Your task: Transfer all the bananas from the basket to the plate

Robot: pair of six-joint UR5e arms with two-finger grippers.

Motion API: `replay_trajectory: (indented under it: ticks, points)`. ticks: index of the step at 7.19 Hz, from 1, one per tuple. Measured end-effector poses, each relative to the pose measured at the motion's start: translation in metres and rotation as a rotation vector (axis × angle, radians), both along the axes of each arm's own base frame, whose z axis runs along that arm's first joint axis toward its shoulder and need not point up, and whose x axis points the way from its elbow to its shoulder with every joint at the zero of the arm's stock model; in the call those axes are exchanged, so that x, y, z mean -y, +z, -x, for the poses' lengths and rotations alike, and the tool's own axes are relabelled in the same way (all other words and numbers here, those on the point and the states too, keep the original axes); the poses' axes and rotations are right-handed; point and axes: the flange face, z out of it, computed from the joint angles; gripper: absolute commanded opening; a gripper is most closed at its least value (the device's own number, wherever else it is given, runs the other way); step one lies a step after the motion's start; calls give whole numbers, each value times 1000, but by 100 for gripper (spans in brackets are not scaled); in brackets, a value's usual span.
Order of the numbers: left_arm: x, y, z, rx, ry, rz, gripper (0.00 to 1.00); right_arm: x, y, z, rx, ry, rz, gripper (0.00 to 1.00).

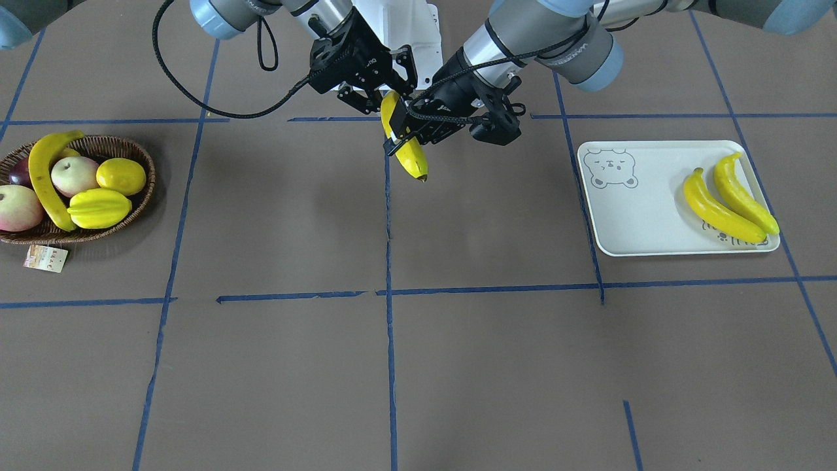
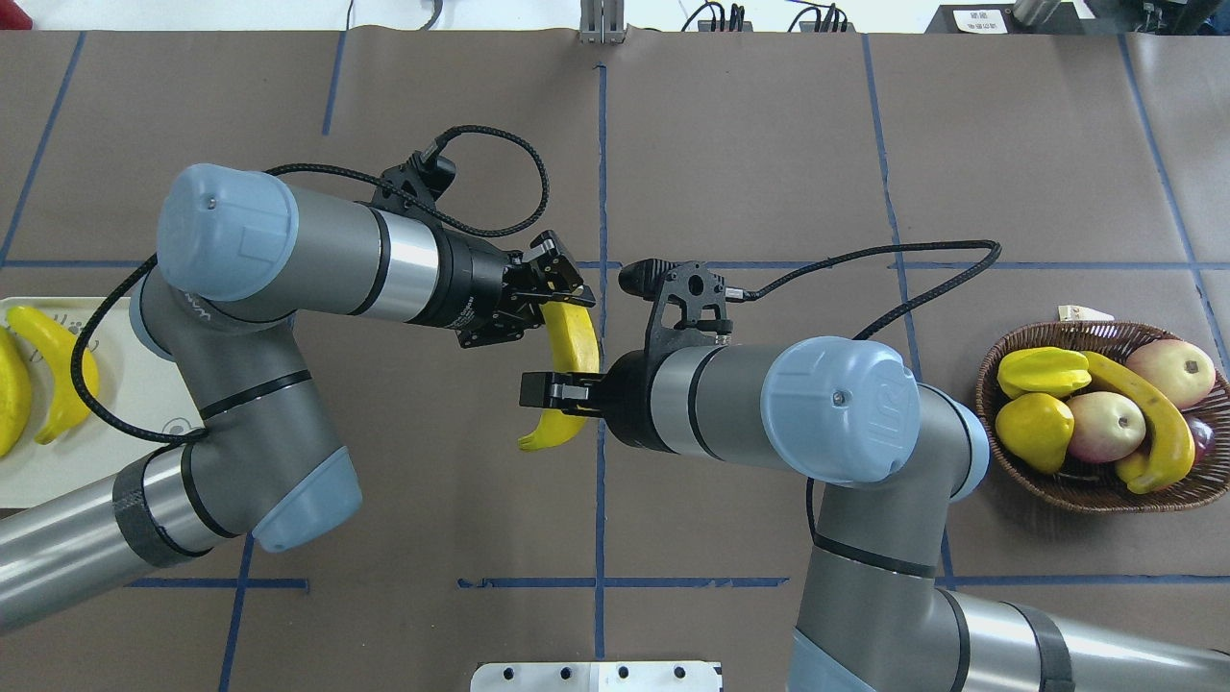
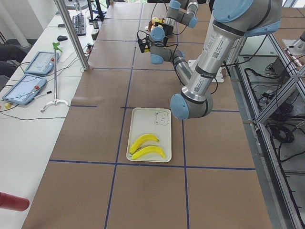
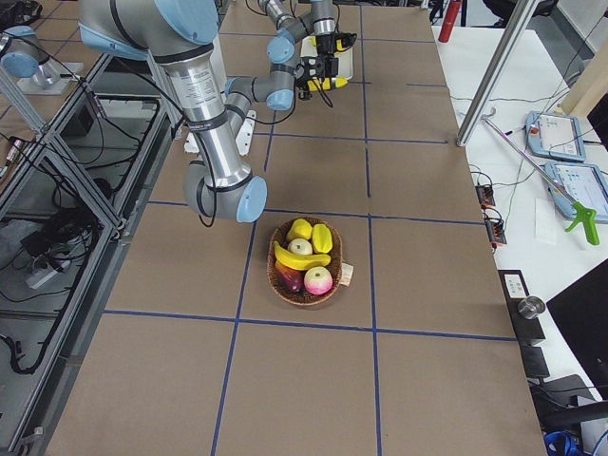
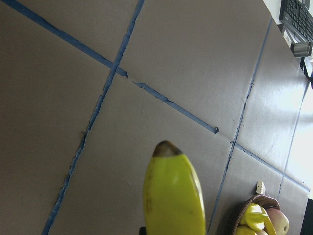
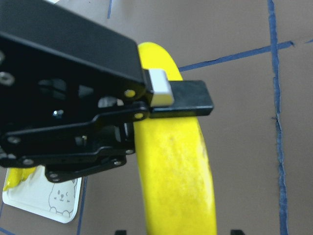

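Observation:
Next, my left gripper releases the banana on the bear plate (image 1: 690, 200), against the banana that is nearer the bear drawing. The held banana now hangs above the table's middle.
One banana (image 1: 410, 157) hangs above the table's middle between both grippers. My left gripper (image 1: 400, 131) is shut on its middle; its white-padded finger (image 6: 161, 88) presses on the banana (image 6: 176, 171) in the right wrist view. My right gripper (image 1: 382, 88) stands open around the banana's upper end, its jaws apart from the fruit. In the overhead view the left gripper (image 2: 557, 293) and right gripper (image 2: 557, 391) meet at the banana (image 2: 567, 336). Two bananas (image 1: 719, 206) (image 1: 745, 196) lie on the bear plate (image 1: 641, 216). One banana (image 1: 42, 176) lies in the basket (image 1: 147, 190).
The basket (image 2: 990, 384) also holds a starfruit (image 1: 98, 208), a lemon (image 1: 121, 175) and apples (image 1: 73, 175). A paper tag (image 1: 46, 258) lies by its front edge. Blue tape lines cross the brown table. The plate (image 2: 125, 404) sits at the table's right end.

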Motion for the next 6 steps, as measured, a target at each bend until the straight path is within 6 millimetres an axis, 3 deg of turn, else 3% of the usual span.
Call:
replay_trajectory:
  ticks: [3, 4, 6]
  points:
    - [5, 20, 1, 40, -9, 25, 0, 1, 7, -13, -6, -10, 4, 99]
    - [10, 39, 8, 70, -22, 41, 0, 2, 18, -25, -17, -19, 10, 99]
    - [31, 91, 41, 148, -81, 90, 0, 28, 49, -63, -58, -49, 49, 99]
